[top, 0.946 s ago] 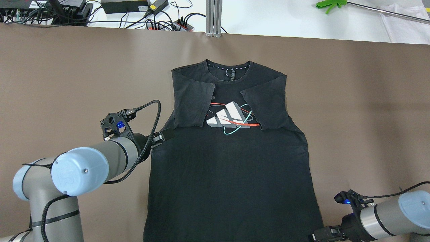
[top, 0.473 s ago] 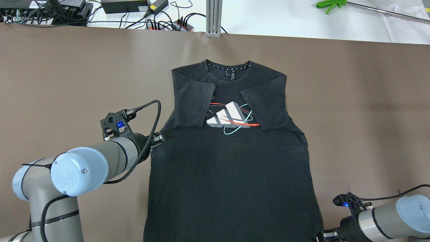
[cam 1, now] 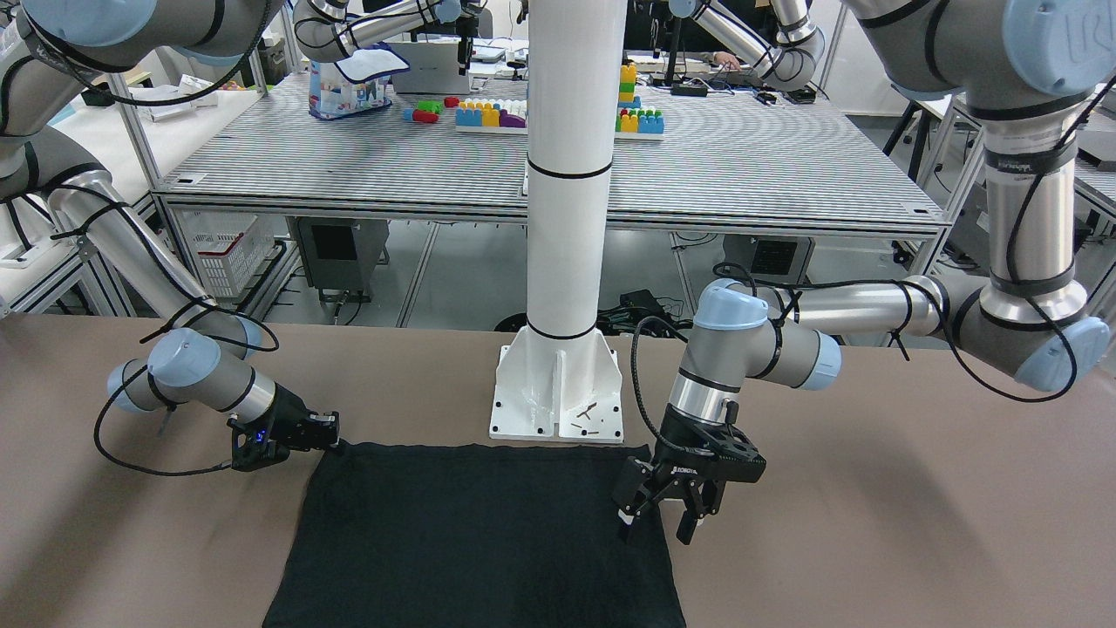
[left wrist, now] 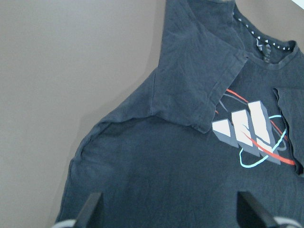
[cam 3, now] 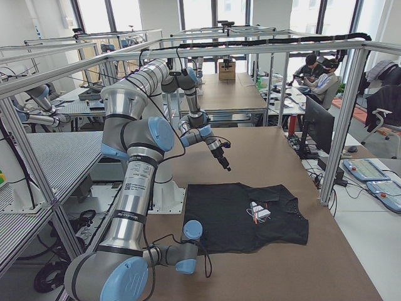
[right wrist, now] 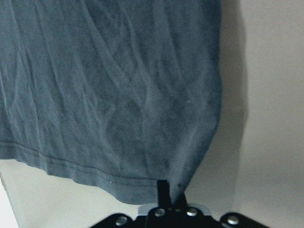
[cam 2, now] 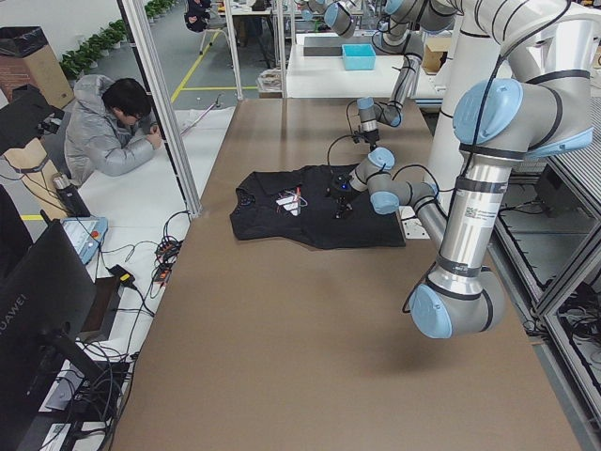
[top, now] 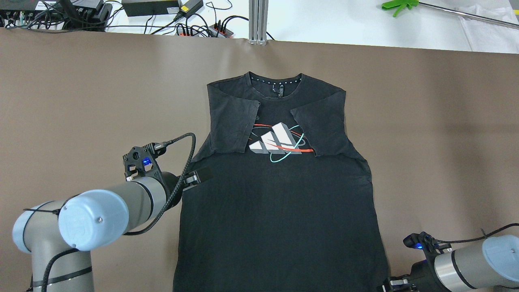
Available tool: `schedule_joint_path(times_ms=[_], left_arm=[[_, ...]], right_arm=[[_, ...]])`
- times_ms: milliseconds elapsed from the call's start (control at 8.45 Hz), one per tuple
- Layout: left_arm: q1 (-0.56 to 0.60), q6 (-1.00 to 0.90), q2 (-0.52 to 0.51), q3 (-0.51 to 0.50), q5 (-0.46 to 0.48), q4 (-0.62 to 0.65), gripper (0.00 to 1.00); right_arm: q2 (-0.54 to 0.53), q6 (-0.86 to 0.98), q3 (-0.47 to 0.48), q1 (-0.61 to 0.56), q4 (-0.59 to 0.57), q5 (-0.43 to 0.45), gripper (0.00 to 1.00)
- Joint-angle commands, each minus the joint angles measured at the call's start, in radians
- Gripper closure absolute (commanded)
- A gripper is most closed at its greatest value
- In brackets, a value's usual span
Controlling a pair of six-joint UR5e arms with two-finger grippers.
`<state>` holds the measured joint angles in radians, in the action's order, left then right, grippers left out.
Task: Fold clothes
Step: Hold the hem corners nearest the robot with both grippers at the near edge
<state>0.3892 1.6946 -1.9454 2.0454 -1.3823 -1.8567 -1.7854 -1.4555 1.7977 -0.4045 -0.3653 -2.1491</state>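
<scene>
Next, I close my left gripper on the free hem corner (cam 1: 644,450) of the black T-shirt, opposite the hem corner that my right gripper holds.
The clothes are one black T-shirt (top: 275,202) with a white, red and teal chest print, lying flat on the brown table with both sleeves folded inward. It also shows in the front view (cam 1: 471,541). My left gripper (top: 200,176) hovers over the shirt's left side edge below the sleeve. It is open, and in the left wrist view (left wrist: 171,211) its fingers stand wide apart above the fabric. My right gripper (cam 1: 330,441) is at the hem's right corner. In the right wrist view (right wrist: 168,192) its fingers are pinched on that corner of the shirt (right wrist: 118,95).
The white pillar (cam 1: 567,218) and its base plate (cam 1: 558,401) stand just behind the shirt's hem. An aluminium post (top: 258,20) and cables (top: 61,12) lie beyond the table's far edge. Brown tabletop (top: 81,101) spreads on both sides of the shirt.
My left gripper has moved a little toward the robot along the shirt's left edge. My right arm has shifted slightly lower in the overhead view. The shirt has barely moved.
</scene>
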Motion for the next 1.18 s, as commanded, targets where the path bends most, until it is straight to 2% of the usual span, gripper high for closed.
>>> schedule_joint_path(times_ms=[0,237,710,946,1065], left_arm=[[-0.128,-0.004,0.026,0.064,-0.074,0.001,0.0],[-0.189,-0.006,0.081,0.068,-0.081,-0.019,0.0],[-0.274,-0.012,0.369,0.018,-0.061,-0.474,0.0],[-0.34,0.003,0.372,-0.028,0.038,-0.518,0.0],[-0.357,0.005,0.37,-0.048,0.043,-0.518,0.0]], right_arm=[[-0.014,-0.003,-0.001,-0.007,0.072,-0.006,1.0],[-0.012,-0.003,-0.005,-0.02,0.091,0.0,1.0],[-0.003,-0.002,-0.001,-0.046,0.101,0.005,1.0],[-0.005,-0.002,-0.001,-0.046,0.105,0.005,1.0],[-0.005,-0.002,-0.003,-0.051,0.105,0.005,1.0]])
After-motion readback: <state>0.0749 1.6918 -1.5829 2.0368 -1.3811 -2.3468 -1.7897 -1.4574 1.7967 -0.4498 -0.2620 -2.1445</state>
